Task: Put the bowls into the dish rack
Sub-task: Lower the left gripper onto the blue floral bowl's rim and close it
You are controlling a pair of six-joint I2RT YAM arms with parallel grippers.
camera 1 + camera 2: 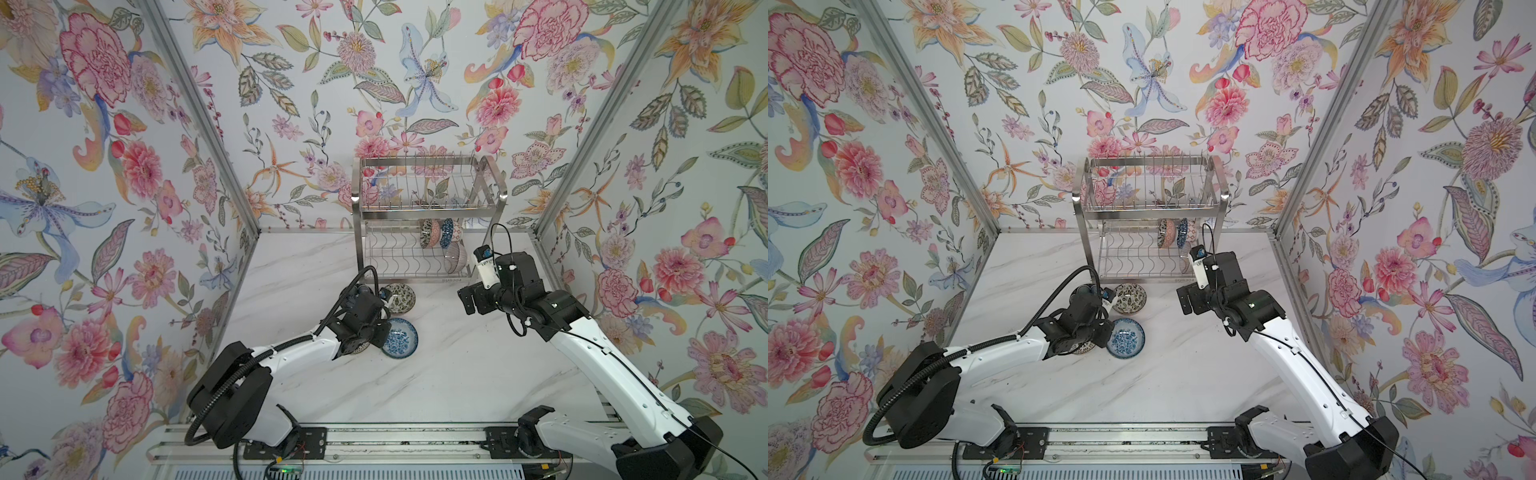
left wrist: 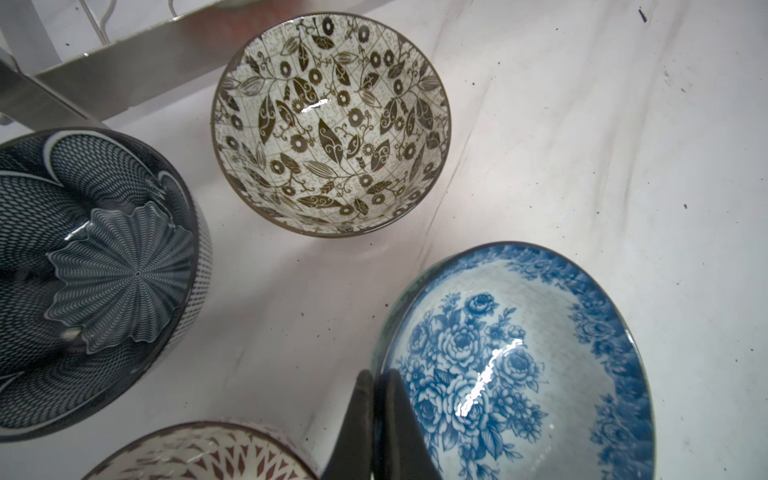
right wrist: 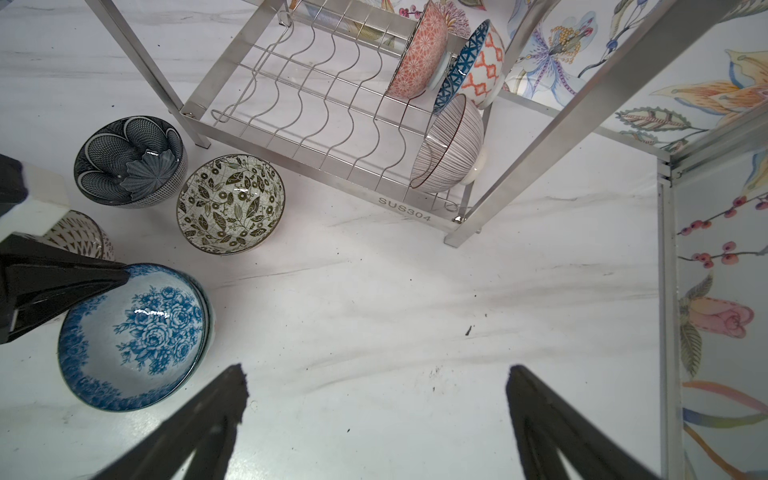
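Note:
The green bowl's rim sits tight around the blue floral bowl at the fingertips of my left gripper, so I need to open and pinch only the blue floral rim [image 2: 392, 353] before lifting.
A blue floral bowl [image 2: 519, 365] [image 3: 133, 336] [image 1: 400, 337] rests on the white table. My left gripper [image 2: 376, 376] [image 3: 118, 277] is shut on its near rim, one finger inside and one outside. A black-and-white leaf bowl [image 2: 332, 124] [image 1: 400, 297], a dark navy bowl [image 2: 95, 274] [image 3: 129, 160] and a brown-patterned bowl [image 2: 199, 453] stand beside it. The dish rack [image 1: 432, 214] [image 1: 1150, 214] holds a pink bowl [image 3: 415, 58], a blue-and-orange bowl [image 3: 478, 62] and a lined bowl [image 3: 451, 145] on its lower tier. My right gripper [image 3: 374, 374] [image 1: 467, 299] hangs open and holds nothing.
Floral walls [image 1: 124, 208] with metal corner posts close in the table on three sides. The rack's upper tier [image 1: 424, 187] has upright wire dividers. The rack's right front leg [image 3: 457, 239] stands near the right gripper. A rail [image 1: 374, 440] runs along the front edge.

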